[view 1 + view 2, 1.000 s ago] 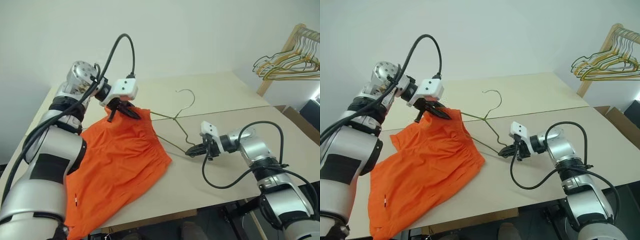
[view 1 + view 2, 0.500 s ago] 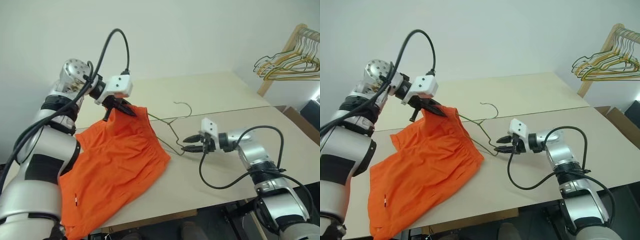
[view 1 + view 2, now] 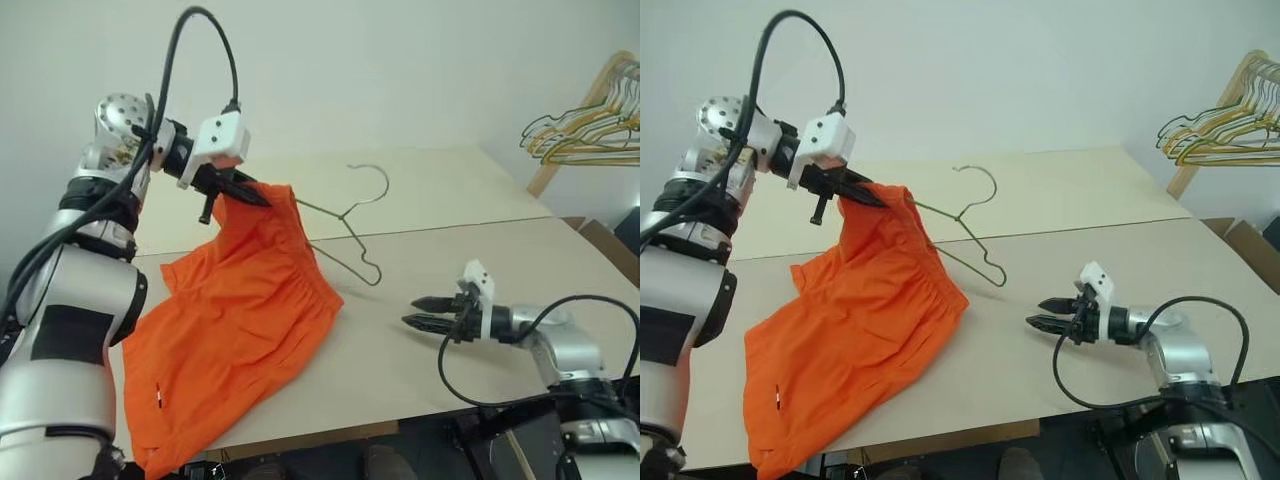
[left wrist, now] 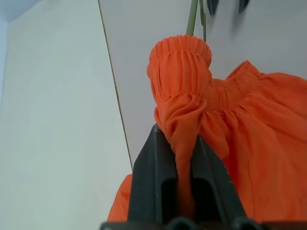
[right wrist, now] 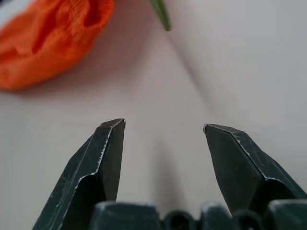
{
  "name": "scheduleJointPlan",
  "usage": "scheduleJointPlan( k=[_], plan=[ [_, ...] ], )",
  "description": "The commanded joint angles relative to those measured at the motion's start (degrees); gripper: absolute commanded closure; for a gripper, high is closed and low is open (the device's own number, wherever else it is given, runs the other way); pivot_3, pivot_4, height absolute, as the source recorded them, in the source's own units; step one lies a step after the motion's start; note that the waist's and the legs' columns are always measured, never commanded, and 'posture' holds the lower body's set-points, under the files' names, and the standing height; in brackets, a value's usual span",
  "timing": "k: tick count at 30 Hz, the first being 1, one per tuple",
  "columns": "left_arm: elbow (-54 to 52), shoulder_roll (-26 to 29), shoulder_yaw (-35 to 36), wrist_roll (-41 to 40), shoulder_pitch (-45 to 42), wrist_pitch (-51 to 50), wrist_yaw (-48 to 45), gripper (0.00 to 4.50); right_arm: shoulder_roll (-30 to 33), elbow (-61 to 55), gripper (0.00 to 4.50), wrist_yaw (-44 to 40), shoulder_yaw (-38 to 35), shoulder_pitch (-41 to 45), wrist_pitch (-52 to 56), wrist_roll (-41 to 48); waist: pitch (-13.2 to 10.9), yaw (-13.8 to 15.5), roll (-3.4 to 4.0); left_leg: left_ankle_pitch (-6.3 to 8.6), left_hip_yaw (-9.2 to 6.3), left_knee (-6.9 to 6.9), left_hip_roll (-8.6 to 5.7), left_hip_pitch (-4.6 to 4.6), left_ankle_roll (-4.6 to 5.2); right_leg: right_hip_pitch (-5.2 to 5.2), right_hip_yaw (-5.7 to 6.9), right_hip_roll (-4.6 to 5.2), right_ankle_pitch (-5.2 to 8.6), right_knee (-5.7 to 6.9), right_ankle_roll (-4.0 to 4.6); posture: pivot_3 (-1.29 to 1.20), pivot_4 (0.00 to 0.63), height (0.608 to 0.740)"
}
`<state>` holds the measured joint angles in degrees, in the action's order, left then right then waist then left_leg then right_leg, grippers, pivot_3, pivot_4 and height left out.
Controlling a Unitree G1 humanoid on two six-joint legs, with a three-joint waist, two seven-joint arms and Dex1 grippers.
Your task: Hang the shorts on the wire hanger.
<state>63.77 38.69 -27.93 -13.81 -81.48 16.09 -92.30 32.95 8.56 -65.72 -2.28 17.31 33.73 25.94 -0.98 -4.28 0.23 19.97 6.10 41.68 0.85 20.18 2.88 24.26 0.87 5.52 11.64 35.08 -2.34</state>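
Next, my right gripper closes on the loose lower end (image 3: 336,301) (image 5: 80,45) of the shorts' waistband, across from the waistband end that my left gripper holds.
The orange shorts (image 3: 240,320) hang by their gathered waistband from my left gripper (image 3: 238,190), which is shut on the cloth above the table; the legs trail down over the table's front edge. In the left wrist view both black fingers (image 4: 153,177) pinch the bunched waistband (image 4: 180,62). The thin wire hanger (image 3: 345,215) sticks out of the waistband to the right, hook (image 3: 980,185) upward, its lower bend (image 3: 372,275) near the tabletop. My right gripper (image 3: 412,311) stands open and empty, low over the table, a hand's width right of that bend.
A wooden rail (image 3: 580,110) with several coloured hangers stands at the back right. The beige table (image 3: 450,220) has a seam across its middle. A cardboard box (image 3: 612,245) sits beyond the table's right edge.
My right gripper has let go of the hanger's lower end, opened and drawn back to the right. The left gripper has lifted the shorts' waistband and the hanger higher.
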Motion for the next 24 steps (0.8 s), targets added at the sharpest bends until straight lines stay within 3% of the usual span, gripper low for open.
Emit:
scheduleJointPlan(
  k=[1,6,16,19,24],
  plan=[
    [-0.3,0.3,2.0,-0.9,-2.3,0.4,-0.2,4.50,-5.0,-7.6,1.37,6.0,0.2,0.7,8.5,5.5,0.0,0.0,0.00,0.00,0.01,0.00,0.01,-0.02,0.00,0.00,-0.02,-0.01,0.00,0.00,0.00,-0.06,0.000,0.740],
    [0.2,0.0,2.2,-0.1,-2.1,0.7,-0.2,4.50,-13.0,-10.7,1.37,14.0,3.9,-0.1,13.9,5.9,0.0,0.4,-0.01,0.02,-0.02,0.00,-0.03,0.10,0.04,0.05,-0.03,-0.05,-0.01,0.04,-0.01,-0.05,0.000,0.740],
    [1.1,-0.6,3.8,1.0,-1.5,1.1,-0.2,4.50,-20.9,-8.2,1.37,20.3,5.1,1.7,14.9,6.3,0.0,0.1,-0.05,0.01,0.09,0.03,-0.04,0.13,0.02,0.01,-0.06,-0.12,-0.01,0.00,-0.05,-0.05,0.000,0.740],
    [1.0,-0.6,4.2,1.1,-1.5,1.0,-0.2,4.50,-21.5,-6.4,1.88,20.7,3.0,2.6,16.8,8.2,0.0,0.0,-0.05,0.01,0.14,0.03,-0.03,0.11,0.01,0.01,-0.08,-0.15,-0.01,0.02,-0.05,-0.04,0.000,0.740],
    [1.5,-0.4,5.2,1.9,-1.3,1.2,-0.2,4.50,-21.0,-5.7,3.59,21.1,1.7,2.5,18.4,9.7,0.0,0.0,-0.05,0.01,0.14,0.03,-0.04,0.14,0.01,0.01,-0.08,-0.14,-0.01,-0.02,-0.05,-0.05,0.000,0.740]
  ],
)
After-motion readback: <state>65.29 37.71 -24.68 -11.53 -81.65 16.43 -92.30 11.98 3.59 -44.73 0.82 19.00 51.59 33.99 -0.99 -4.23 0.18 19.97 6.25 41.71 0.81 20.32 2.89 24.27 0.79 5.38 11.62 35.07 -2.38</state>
